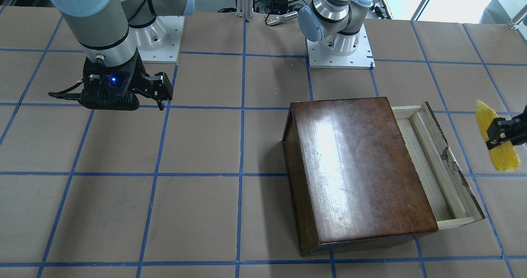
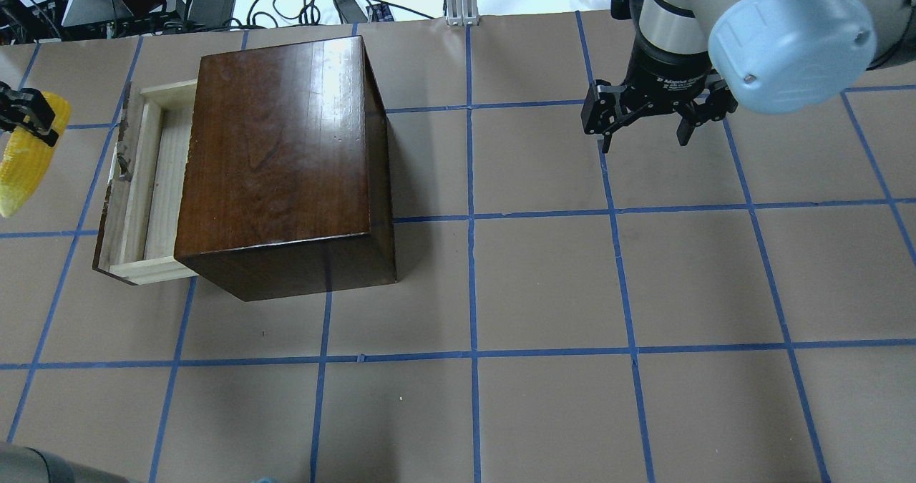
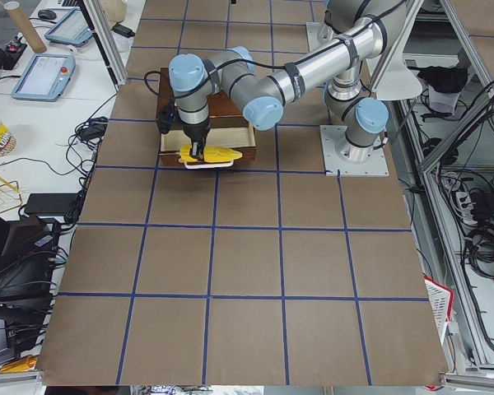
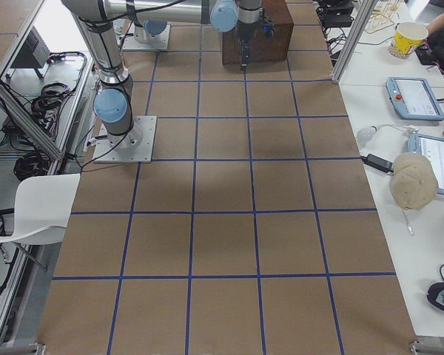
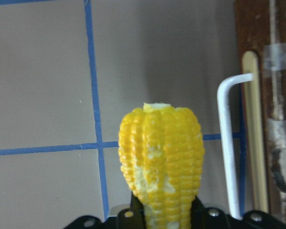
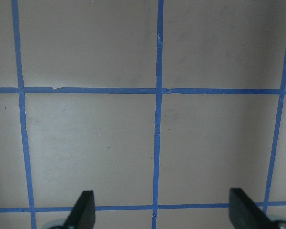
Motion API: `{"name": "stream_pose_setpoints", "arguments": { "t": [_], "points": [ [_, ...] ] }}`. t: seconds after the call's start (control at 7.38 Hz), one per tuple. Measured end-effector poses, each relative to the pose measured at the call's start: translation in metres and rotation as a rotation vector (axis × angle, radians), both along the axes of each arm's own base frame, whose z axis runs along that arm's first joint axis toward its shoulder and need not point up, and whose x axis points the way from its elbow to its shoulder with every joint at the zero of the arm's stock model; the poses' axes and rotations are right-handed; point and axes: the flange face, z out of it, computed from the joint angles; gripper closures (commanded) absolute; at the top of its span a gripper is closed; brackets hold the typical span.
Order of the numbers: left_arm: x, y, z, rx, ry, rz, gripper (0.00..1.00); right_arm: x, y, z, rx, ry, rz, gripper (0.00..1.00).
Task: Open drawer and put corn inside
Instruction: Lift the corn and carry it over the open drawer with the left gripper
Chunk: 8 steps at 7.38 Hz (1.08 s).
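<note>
The yellow corn will go down from my left gripper into the pale-wood tray [image 1: 433, 150] behind the chipped front panel.
The dark-brown wooden box [image 1: 358, 167] [image 2: 279, 147] stands on the table. Its drawer [image 1: 428, 162] [image 2: 154, 182] is pulled out, showing a bare pale-wood tray behind the chipped front panel [image 1: 453, 154]. My left gripper [image 1: 499, 134] [image 2: 28, 114] is shut on the yellow corn [image 1: 503, 158] [image 2: 25, 172] [image 5: 162, 162] and holds it above the table, just outside the drawer's front. The corn's blunt end points away in the left wrist view, beside the drawer's white handle [image 5: 226, 143]. My right gripper [image 2: 644, 129] [image 6: 162, 214] hangs open and empty over bare table, far from the box.
The table is brown paper with a blue tape grid [image 2: 472, 283]. Both arm bases [image 1: 339, 51] [image 1: 158, 39] stand at the robot's edge. Cables and electronics [image 2: 143, 3] lie past the far edge behind the box.
</note>
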Motion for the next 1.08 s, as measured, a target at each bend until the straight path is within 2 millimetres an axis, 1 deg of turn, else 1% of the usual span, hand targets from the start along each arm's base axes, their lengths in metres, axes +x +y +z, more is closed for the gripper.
{"name": "stream_pose_setpoints", "arguments": {
  "t": [0.14, 0.27, 0.41, 0.54, 0.81, 1.08],
  "points": [
    [-0.033, -0.004, 0.006, -0.003, 0.003, -0.001, 1.0, 0.0, 0.0, 0.0, 0.0, 0.0, 0.0, 0.0],
    [-0.059, -0.006, 0.006, 0.001, 0.009, 0.0, 1.0, 0.0, 0.0, 0.0, 0.0, 0.0, 0.0, 0.0],
    [-0.076, -0.008, -0.001, 0.011, 0.019, -0.004, 1.0, 0.0, 0.0, 0.0, 0.001, 0.0, 0.0, 0.0],
    [-0.083, -0.009, -0.01, 0.024, 0.027, -0.012, 1.0, 0.0, 0.0, 0.0, 0.0, 0.0, 0.0, 0.0],
    [-0.081, -0.014, -0.027, 0.043, 0.036, 0.002, 1.0, 0.0, 0.0, 0.0, 0.0, 0.0, 0.0, 0.0],
    [-0.08, -0.019, -0.04, 0.056, 0.052, 0.099, 1.0, 0.0, 0.0, 0.0, 0.0, 0.001, 0.0, 0.0]
  ]
}}
